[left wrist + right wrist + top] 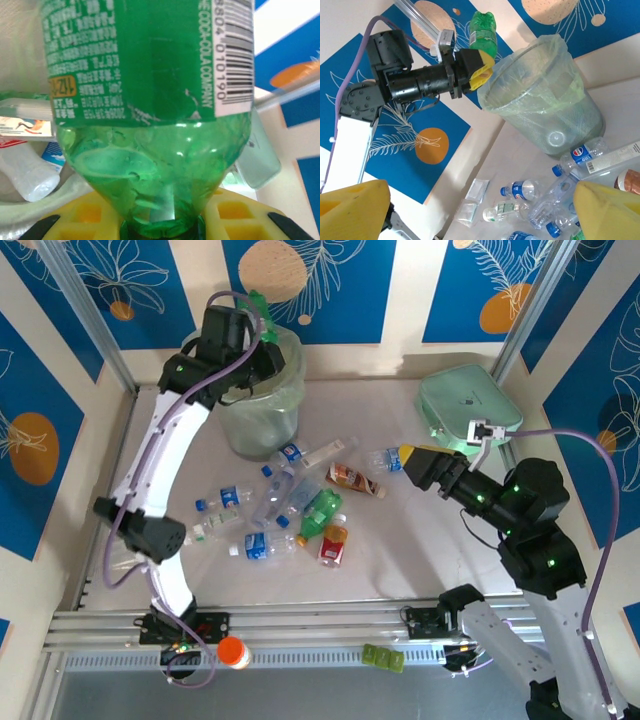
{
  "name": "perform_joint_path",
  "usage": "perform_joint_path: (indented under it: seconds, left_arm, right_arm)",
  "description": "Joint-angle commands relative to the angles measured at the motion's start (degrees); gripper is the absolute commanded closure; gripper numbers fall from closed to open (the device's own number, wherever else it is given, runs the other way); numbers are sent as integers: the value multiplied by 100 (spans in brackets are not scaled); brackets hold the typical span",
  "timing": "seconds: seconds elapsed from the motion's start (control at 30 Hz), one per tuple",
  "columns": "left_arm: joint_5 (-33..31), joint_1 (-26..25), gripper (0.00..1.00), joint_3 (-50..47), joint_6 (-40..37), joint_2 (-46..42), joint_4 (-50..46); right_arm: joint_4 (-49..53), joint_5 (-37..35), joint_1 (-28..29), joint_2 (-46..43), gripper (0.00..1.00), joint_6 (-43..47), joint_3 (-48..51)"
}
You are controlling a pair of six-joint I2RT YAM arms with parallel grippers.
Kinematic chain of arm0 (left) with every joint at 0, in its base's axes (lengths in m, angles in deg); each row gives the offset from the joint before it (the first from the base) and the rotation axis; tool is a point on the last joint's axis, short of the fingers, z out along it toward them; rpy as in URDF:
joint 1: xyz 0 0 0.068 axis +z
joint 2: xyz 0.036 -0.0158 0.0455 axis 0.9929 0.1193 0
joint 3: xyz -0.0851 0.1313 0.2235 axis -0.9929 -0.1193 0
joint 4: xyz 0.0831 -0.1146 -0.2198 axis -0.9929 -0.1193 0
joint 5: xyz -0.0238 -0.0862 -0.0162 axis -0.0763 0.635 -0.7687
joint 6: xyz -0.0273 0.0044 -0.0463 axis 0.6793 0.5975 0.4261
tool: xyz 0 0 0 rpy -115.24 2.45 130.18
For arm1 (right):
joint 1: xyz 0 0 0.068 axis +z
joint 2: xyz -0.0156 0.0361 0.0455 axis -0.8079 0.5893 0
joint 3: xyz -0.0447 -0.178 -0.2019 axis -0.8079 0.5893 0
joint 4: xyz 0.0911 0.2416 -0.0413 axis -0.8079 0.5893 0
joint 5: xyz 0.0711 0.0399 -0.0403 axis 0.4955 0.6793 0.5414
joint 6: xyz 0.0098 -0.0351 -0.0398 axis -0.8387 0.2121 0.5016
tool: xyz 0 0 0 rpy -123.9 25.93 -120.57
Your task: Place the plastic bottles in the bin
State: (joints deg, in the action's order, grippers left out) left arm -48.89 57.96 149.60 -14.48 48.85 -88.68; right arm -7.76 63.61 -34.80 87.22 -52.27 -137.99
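My left gripper needs to drop the green bottle over the bottles inside the tall pale-green bin [262, 387]. The green bottle now sticks up beside the bin's rim.
A green bottle [150, 100] is held by its neck in my left gripper [160, 226], which is shut on it. This green bottle [258, 306] sticks up beside the far-left rim of the tall pale-green bin [268, 400], and my left gripper [252, 332] is above the rim. In the right wrist view the green bottle [483, 29] is left of the bin's rim [530, 60]. Several clear blue-capped bottles [265, 510], a green one [322, 510] and an orange-red one [333, 543] lie on the table. My right gripper [408, 454] hovers open, nothing between its yellow fingers [355, 210].
A flat mint-green case [468, 405] leans at the back right behind my right arm. Two small clear packets [482, 195] lie by the left wall. An orange-capped item [233, 652] and a green item [383, 657] sit on the front rail. Bottles [25, 175] lie inside the bin.
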Motion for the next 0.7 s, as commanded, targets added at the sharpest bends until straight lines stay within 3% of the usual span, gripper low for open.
perform_joint_path:
  seconds: [0.0, 0.27, 0.47, 0.67]
  left_arm:
    - [-421, 177, 100, 717, 1085, 422, -929]
    - [-36, 575, 100, 814, 3008, 936, -899]
    - [812, 794, 100, 812, 3641, 1411, -312]
    - [1200, 936, 96, 807, 4109, 1720, 23]
  right_arm:
    - [144, -135, -37, 66, 5, 0, -15]
    - [562, -238, -273, 359, 6, -82, -284]
    - [554, -163, -368, 526, 6, -251, -275]
    - [501, -158, -385, 684, 6, -359, -225]
